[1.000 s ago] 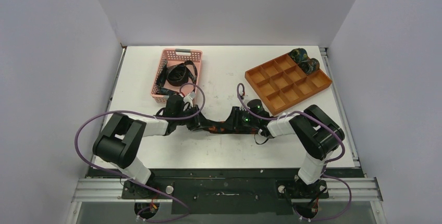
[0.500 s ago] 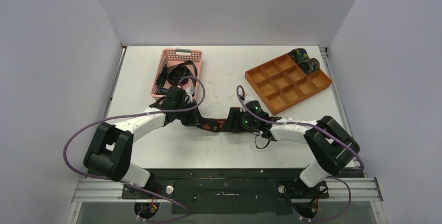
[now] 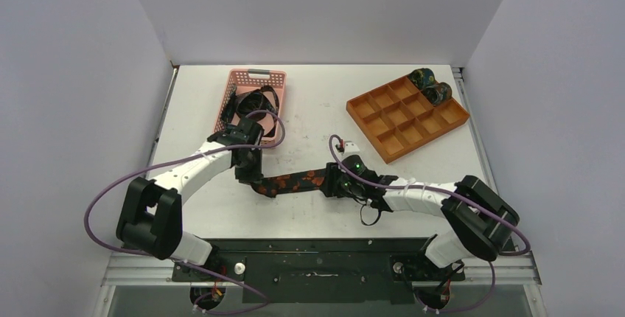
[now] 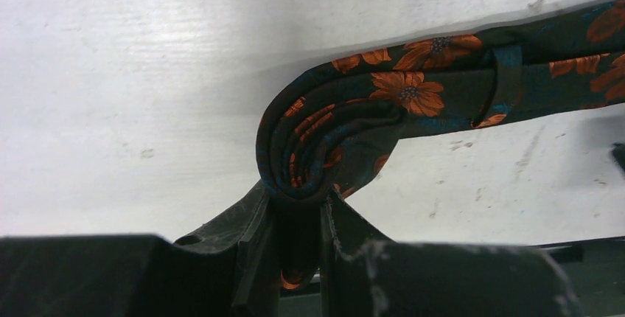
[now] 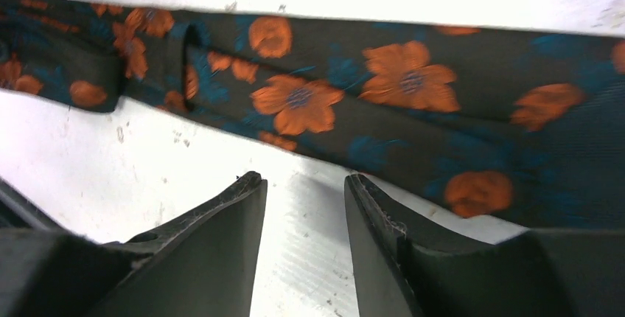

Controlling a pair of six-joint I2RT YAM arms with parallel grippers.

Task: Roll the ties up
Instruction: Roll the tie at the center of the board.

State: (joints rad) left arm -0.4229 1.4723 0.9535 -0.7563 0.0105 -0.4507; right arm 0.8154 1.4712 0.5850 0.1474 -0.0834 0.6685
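My left gripper has the tie's coil. It will let go of it on the white table before the pink basket's near inner corner (image 3: 276,183) (image 4: 383,114).
A dark tie with orange flowers (image 3: 295,181) lies as a strip across the table's middle. My left gripper (image 3: 254,179) is shut on its rolled left end (image 4: 309,155), a coil of several layers pinched between my fingers (image 4: 254,239). My right gripper (image 5: 304,192) is open and empty just beside the tie's flat wide part (image 5: 383,88), at the strip's right end (image 3: 333,182). Two rolled ties (image 3: 431,85) sit in the orange tray's far corner. More dark ties (image 3: 250,105) lie tangled in the pink basket.
The pink mesh basket (image 3: 225,122) stands at the back left, close behind my left arm. The orange compartment tray (image 3: 405,122) stands at the back right. The white table (image 3: 309,103) has scuff marks.
The tie has moved to the left and now lies with its left end coiled. My left arm stretched out and swung its gripper down. My right gripper let go of the tie.
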